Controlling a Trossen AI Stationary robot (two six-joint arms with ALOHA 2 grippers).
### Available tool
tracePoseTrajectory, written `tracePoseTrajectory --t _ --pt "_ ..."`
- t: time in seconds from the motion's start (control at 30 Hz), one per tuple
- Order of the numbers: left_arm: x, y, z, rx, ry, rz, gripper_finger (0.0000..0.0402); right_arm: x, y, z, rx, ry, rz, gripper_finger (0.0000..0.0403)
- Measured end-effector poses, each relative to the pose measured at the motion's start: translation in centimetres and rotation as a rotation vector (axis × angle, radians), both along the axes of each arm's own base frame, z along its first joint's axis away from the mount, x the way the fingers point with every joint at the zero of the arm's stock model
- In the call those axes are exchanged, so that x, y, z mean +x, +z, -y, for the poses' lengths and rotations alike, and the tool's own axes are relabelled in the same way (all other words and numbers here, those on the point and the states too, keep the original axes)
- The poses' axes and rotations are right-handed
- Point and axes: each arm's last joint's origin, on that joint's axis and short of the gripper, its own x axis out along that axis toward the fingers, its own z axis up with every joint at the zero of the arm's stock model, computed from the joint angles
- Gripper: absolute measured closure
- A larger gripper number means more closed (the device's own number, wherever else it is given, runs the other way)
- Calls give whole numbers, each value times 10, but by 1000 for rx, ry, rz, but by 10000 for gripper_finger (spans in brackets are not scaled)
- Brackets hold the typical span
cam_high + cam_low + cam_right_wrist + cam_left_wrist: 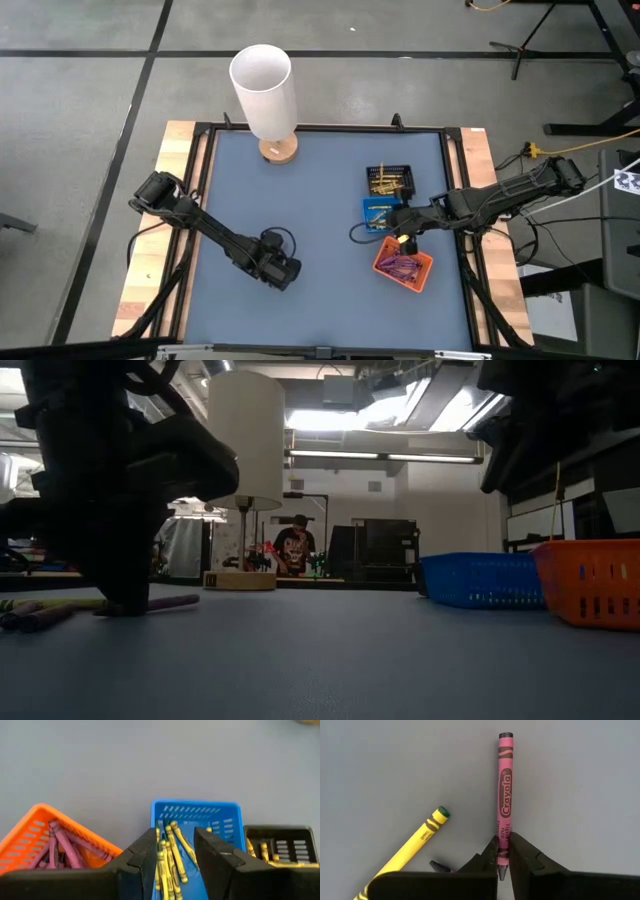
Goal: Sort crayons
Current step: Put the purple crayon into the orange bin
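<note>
The robot's left gripper needs to release the magenta crayon on top of the magenta crayons in the orange tray (399, 265).
A magenta crayon (505, 785) lies on the blue-grey table mat with my left gripper (503, 862) shut on it at the table's near middle (285, 270). A yellow crayon (415, 845) and the dark tip of another crayon (440, 866) lie beside it. My right gripper (174, 852) is open above the blue tray (197, 812), which holds several yellow crayons (172, 855). The orange tray (45, 822) holds several magenta crayons (62, 845). The black tray (280, 842) holds yellow crayons too. My left gripper pinches the magenta crayon between its two fingertips near the pointed end (503, 845). The fingers come from above, pointing down, one on each side of the stick. In the low view the crayon (150, 603) lies flat on the mat at the gripper's foot.
A white lamp on a wooden base (265, 95) stands at the table's far edge. The three trays (392, 215) stand together at the right. Wooden rails (150, 250) border the mat. A person (293, 545) stands in the room far behind the table.
</note>
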Motion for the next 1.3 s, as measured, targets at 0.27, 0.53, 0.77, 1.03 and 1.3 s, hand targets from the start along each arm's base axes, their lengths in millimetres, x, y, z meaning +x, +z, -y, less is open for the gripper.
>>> tracePoseTrajectory --t 0.27,0.53,0.77,1.03,1.3 --pt "13 2 4 13 -78 138 394 5 3 -1 10 10 58 274" --pt "48 23 6 202 -261 509 393 5 3 -1 10 10 57 274" --pt "78 39 -8 393 -434 722 393 -2 24 1 25 10 111 274" --pt "110 37 -30 592 -573 948 392 -9 71 3 56 26 270 274" --pt "149 28 -45 631 -624 1069 392 -10 92 3 56 43 336 274"
